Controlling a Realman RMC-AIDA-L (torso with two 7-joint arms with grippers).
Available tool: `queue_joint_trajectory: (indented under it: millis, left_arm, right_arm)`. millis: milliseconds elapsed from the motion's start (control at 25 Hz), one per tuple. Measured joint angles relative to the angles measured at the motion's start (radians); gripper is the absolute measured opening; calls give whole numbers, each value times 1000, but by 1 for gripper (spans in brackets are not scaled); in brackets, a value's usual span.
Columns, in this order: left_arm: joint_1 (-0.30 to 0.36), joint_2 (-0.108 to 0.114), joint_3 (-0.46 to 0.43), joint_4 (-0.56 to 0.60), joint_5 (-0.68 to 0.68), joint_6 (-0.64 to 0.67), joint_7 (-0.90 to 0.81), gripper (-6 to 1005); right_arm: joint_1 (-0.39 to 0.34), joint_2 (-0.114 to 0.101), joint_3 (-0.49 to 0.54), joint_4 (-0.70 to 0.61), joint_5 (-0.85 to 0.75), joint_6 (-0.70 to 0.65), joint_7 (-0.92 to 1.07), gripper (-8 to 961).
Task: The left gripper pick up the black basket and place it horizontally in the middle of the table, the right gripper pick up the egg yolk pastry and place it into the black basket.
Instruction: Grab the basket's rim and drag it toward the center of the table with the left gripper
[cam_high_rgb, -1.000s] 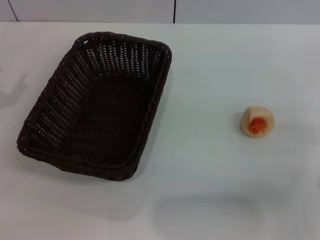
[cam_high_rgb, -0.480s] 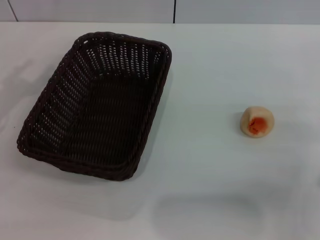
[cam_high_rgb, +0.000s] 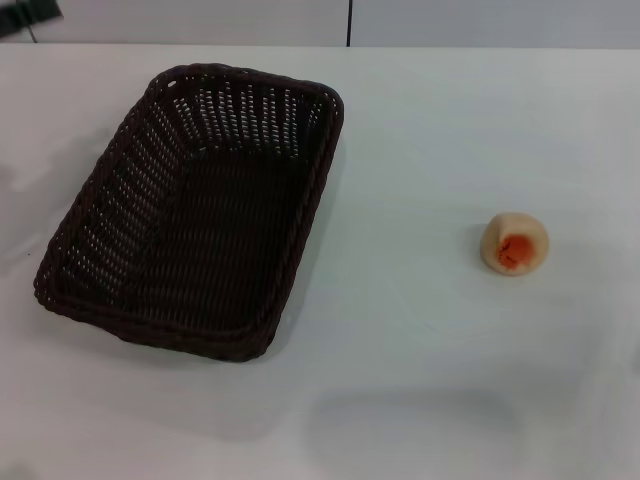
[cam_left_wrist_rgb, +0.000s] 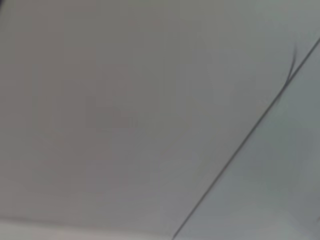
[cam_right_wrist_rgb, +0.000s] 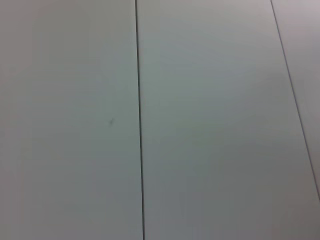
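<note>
The left gripper should grab the black basket by the middle of its long rim (cam_high_rgb: 96, 178), on the basket's side away from the egg yolk pastry.
The black basket (cam_high_rgb: 195, 205) lies empty on the left half of the white table (cam_high_rgb: 420, 130), its long side running away from me and slightly slanted. The egg yolk pastry (cam_high_rgb: 515, 243) sits alone on the table's right side, its orange patch facing me, well apart from the basket. A black piece of the left gripper (cam_high_rgb: 30, 12) shows at the far left corner, above and behind the basket and not touching it. The right gripper is out of view. Both wrist views show only plain grey panels with dark seams.
A grey wall with a dark vertical seam (cam_high_rgb: 349, 22) runs behind the table's far edge. Bare white tabletop lies between the basket and the pastry and along the front.
A black part of the left gripper has come into the head view at the far left corner. The basket and the pastry have not moved.
</note>
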Motion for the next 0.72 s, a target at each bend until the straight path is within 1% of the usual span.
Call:
queue_joint_trajectory:
  millis: [40,80,120,240,440,480,720]
  left_arm:
    - [-10,0,25,-31,61,0,-36,811]
    - [-27,0,67,-76,160,-3,-91,810]
    - [-27,0,67,-76,160,-3,-91,810]
    - [-55,0,124,-120,288,-10,-159,810]
    - [-89,-4,231,-155,455,-15,-231,810]
    - [-97,-6,266,-157,503,-9,-245,810]
    - [-107,-8,312,-153,556,13,-259,809]
  right_arm:
    - [0,0,0,0,0,0,0,533]
    - [1,0,0,0,0,0,0,533]
    - [1,0,0,0,0,0,0,533]
    - [2,0,1,0,0,3,0,533]
    - [3,0,2,-1,0,5,0,532]
    - [2,0,2,-2,0,6,0,532]
    - [2,0,2,-3,0,7,0,530]
